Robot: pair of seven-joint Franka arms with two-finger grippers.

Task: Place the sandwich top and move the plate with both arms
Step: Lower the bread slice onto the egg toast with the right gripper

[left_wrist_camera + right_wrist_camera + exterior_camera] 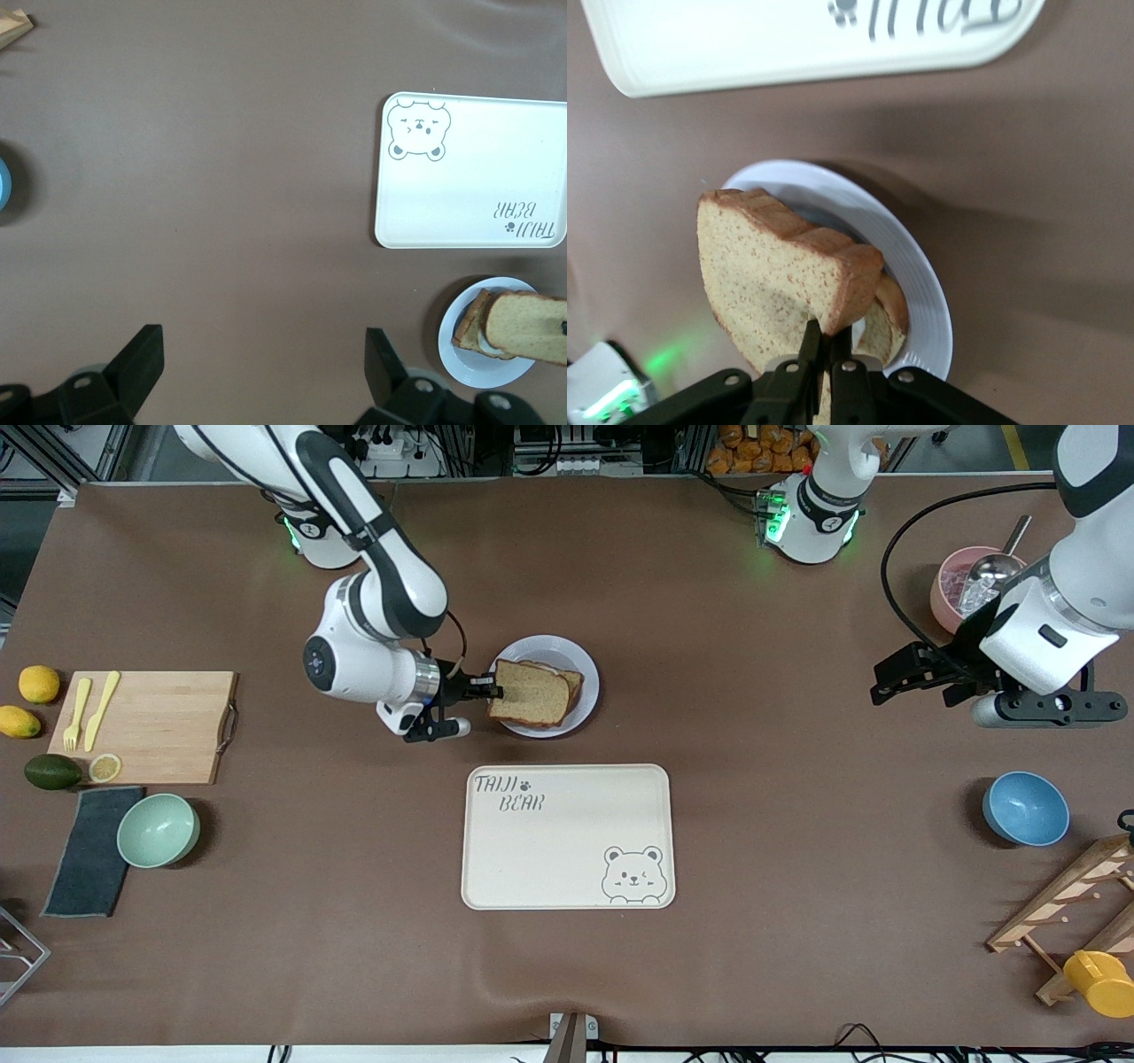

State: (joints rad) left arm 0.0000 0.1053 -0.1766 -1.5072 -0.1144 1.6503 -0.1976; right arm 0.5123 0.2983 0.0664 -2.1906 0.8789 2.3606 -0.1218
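Note:
The robot's right gripper needs to release the sandwich top on the other bread slice lying on the pale round plate (541, 687) (813, 285).
My right gripper (485, 686) (826, 341) is shut on the edge of the sandwich top (530, 691) (771, 266) (532, 328), a plain brown bread slice. It holds the slice tilted just over the plate (554, 645) (921, 283) (474, 376). On that pale round plate lies another bread slice (573, 682) (893, 314), mostly covered by the held one. My left gripper (886, 682) (263, 354) hangs open and empty over bare table toward the left arm's end, well apart from the plate.
A cream bear tray (567, 837) (469, 177) lies nearer the front camera than the plate. A cutting board (146, 726) and green bowl (158, 830) sit at the right arm's end. A pink bowl (952, 589), blue bowl (1025, 808) and wooden rack (1072, 908) stand at the left arm's end.

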